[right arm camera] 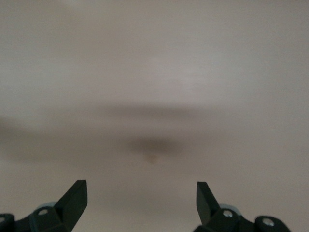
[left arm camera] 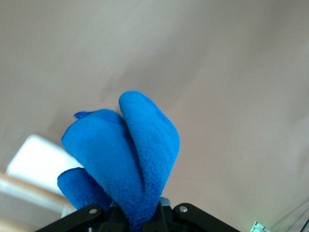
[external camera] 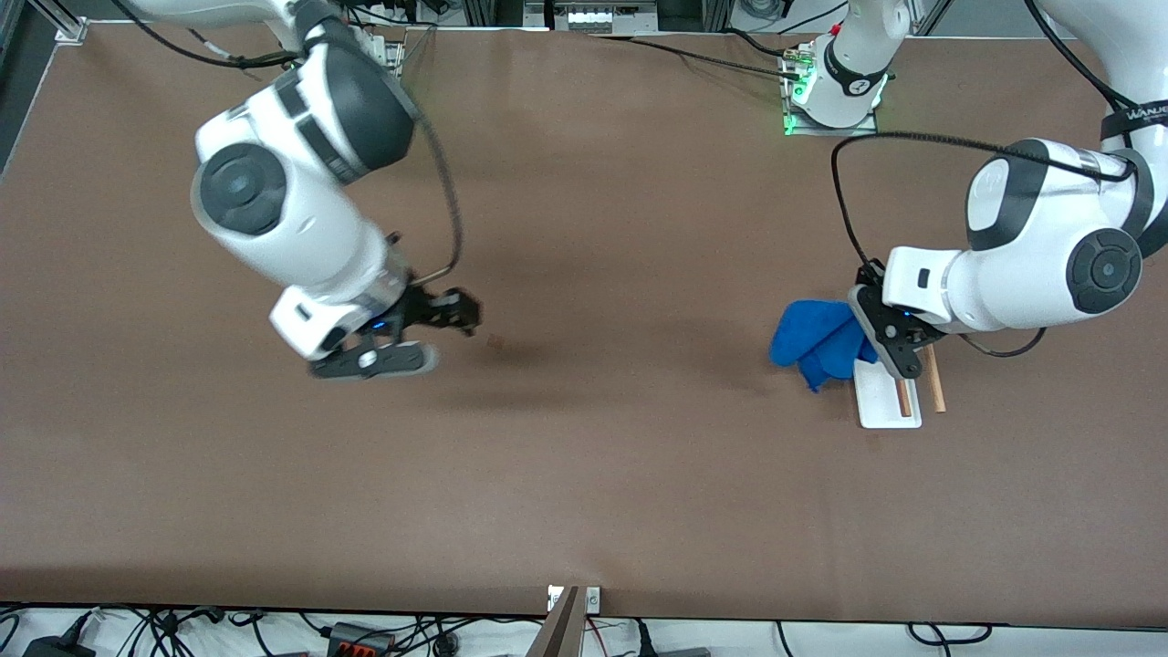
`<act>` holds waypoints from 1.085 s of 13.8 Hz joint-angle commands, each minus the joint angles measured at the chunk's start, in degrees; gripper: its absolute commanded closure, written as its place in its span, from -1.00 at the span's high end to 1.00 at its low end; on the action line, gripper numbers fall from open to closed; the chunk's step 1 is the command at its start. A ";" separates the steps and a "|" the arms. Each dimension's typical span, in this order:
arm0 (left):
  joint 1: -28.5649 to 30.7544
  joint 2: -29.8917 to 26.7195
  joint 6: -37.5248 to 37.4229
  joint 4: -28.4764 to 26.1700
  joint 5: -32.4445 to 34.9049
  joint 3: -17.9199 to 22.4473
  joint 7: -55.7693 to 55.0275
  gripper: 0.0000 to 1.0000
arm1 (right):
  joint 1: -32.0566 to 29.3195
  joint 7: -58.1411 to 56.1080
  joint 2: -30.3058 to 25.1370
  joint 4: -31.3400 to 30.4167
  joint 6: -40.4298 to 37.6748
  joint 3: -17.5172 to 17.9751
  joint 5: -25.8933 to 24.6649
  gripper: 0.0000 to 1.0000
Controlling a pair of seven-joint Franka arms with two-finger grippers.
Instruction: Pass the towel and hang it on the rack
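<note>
The blue towel, now hanging bunched partly over the rack, will be let go by my left gripper, draped across the middle of the rack's wooden rods [external camera: 902, 351].
The blue towel [external camera: 819, 343] hangs bunched from my left gripper [external camera: 865, 330], which is shut on it beside and partly over the rack [external camera: 890, 394]. The rack has a white flat base and two light-brown wooden rods [external camera: 935, 379], toward the left arm's end of the table. In the left wrist view the towel [left arm camera: 130, 159] rises in folds from between the shut fingers, with the white base [left arm camera: 34, 162] and a rod [left arm camera: 29, 189] beside it. My right gripper [external camera: 456, 315] is open and empty over bare table toward the right arm's end; its fingertips [right arm camera: 77, 195] stand wide apart.
The brown table [external camera: 584, 456] stretches between the two arms. A small brown spot [external camera: 495, 342] lies on it near the right gripper. A metal post [external camera: 561, 620] stands at the table's front edge. Cables run along the top edge.
</note>
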 commanded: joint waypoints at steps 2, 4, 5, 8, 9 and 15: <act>3.65 2.02 -1.16 0.12 5.90 -0.14 -12.26 -0.99 | -6.33 0.00 -0.74 -1.08 -5.62 1.06 -3.51 1.00; 5.42 2.03 -1.24 0.29 6.09 0.04 -13.52 -0.99 | -8.09 0.44 -0.83 -1.08 -7.22 0.97 -4.91 1.00; 6.30 2.55 -1.24 0.38 7.22 0.22 -13.78 -0.99 | -8.62 0.79 -0.83 -1.08 -7.13 0.97 -6.66 1.00; 7.97 3.43 -0.90 0.73 10.22 0.22 -13.70 -0.99 | -8.89 0.27 -3.36 -3.26 -6.70 -2.27 -6.50 1.00; 8.50 4.21 -0.72 0.73 10.31 0.22 -13.44 -0.99 | -9.32 -0.69 -4.77 -4.75 -6.35 -2.54 -6.33 1.00; 10.17 6.59 4.02 0.03 10.39 0.22 -11.08 -0.99 | -8.35 -16.07 -11.53 -8.80 -7.05 -15.88 0.06 1.00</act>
